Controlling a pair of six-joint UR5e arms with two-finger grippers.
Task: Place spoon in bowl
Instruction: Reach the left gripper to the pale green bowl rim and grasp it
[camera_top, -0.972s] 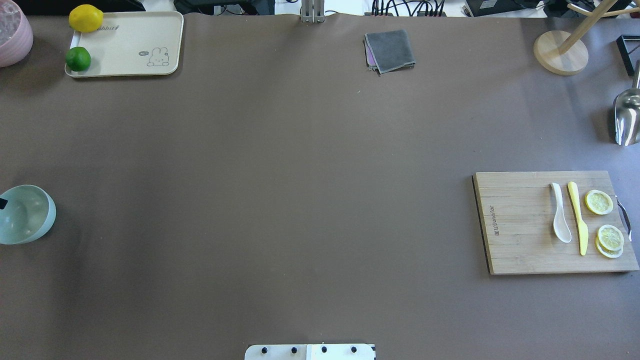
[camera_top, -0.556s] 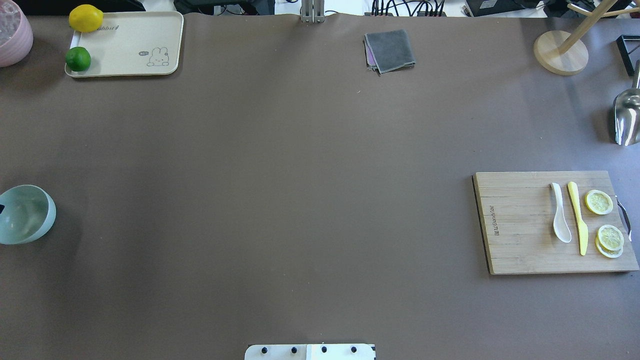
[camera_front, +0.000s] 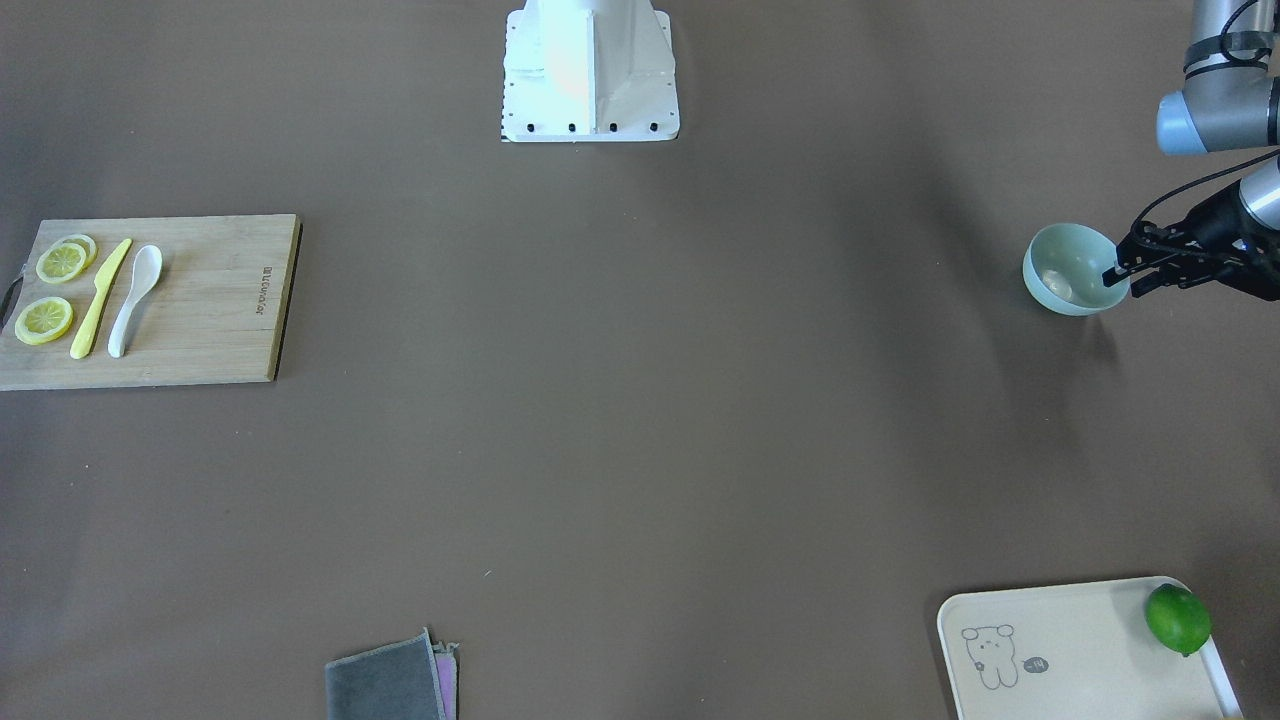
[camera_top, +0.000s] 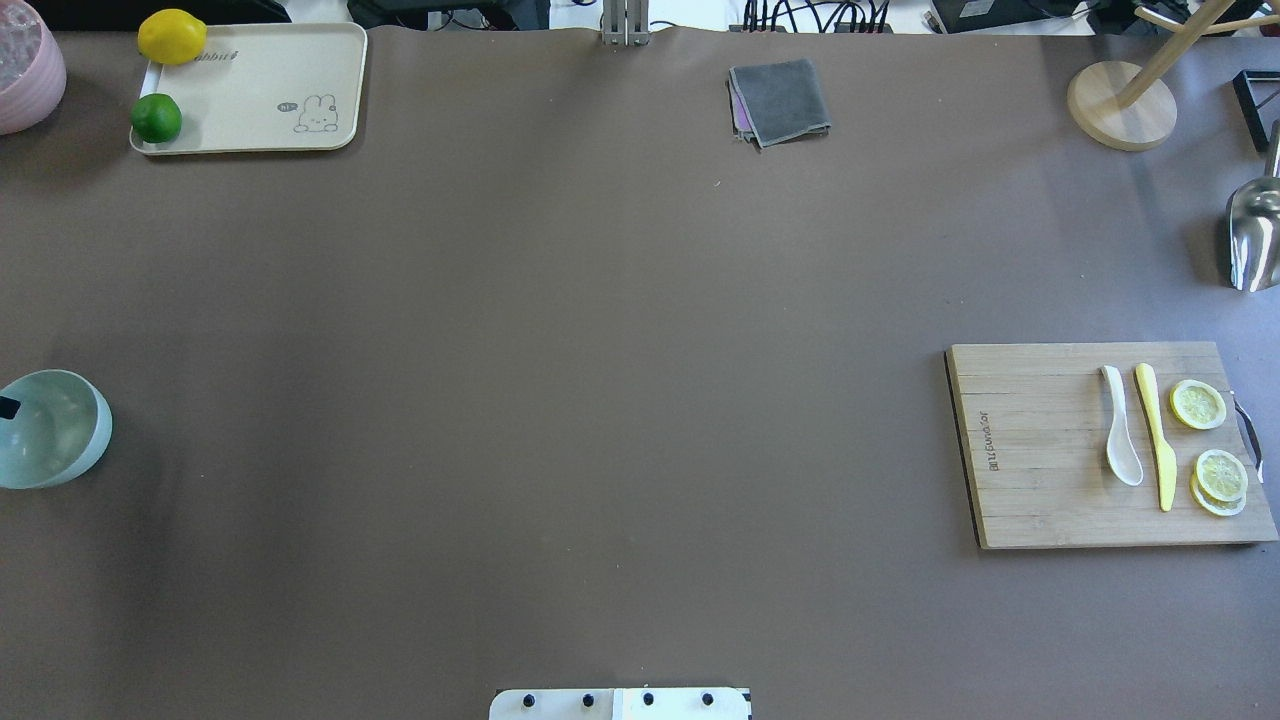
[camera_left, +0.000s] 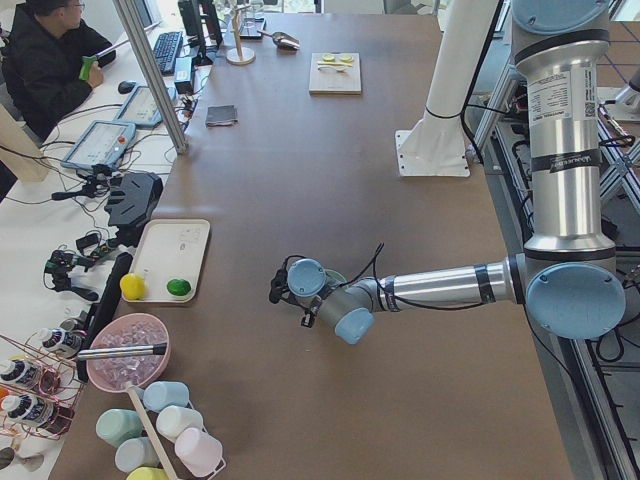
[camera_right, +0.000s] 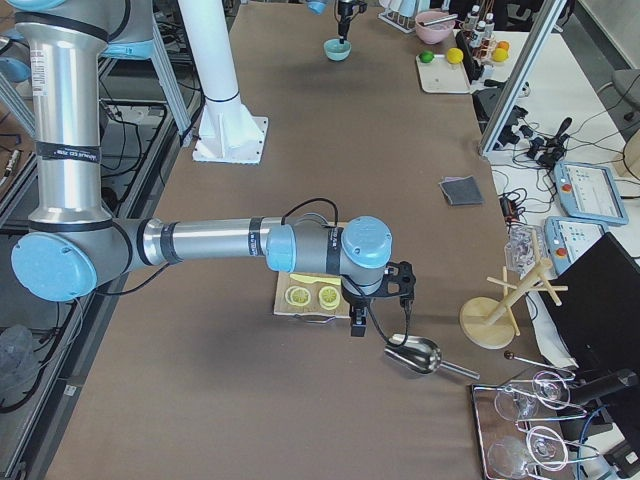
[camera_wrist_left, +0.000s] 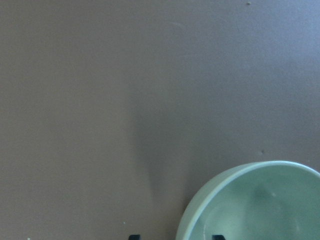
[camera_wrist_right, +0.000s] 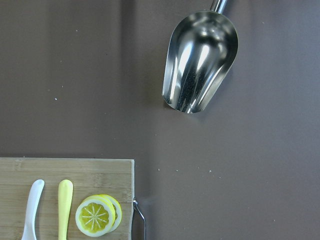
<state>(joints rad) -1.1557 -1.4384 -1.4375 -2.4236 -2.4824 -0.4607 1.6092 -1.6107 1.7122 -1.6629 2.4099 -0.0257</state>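
Next, my left gripper needs to close on the rim of the mint-green bowl, before it can set the bowl down on the bare table (camera_front: 593, 344) in front of the white base.
The white spoon (camera_top: 1120, 430) lies on a wooden cutting board (camera_top: 1030, 450) at the right, scoop toward the robot. It also shows in the front view (camera_front: 135, 298) and the right wrist view (camera_wrist_right: 31, 210). The mint-green bowl (camera_top: 60, 430) stands on the table's left part. My left gripper (camera_front: 1125, 278) straddles the bowl's rim (camera_wrist_left: 260, 205), one fingertip inside and one outside, with a gap to the wall, so it looks open. My right gripper (camera_right: 355, 325) hovers past the board's outer end; I cannot tell whether it is open or shut.
A yellow knife (camera_top: 1155, 435) and lemon slices (camera_top: 1198, 404) lie beside the spoon. A metal scoop (camera_top: 1255, 235) lies beyond the board. A tray (camera_top: 270, 90) with a lemon and lime, a grey cloth (camera_top: 780, 100) and a wooden stand (camera_top: 1120, 105) line the far edge.
The left fingertip at the bowl's rim shifted slightly and came back. The bowl, spoon and board have not moved.
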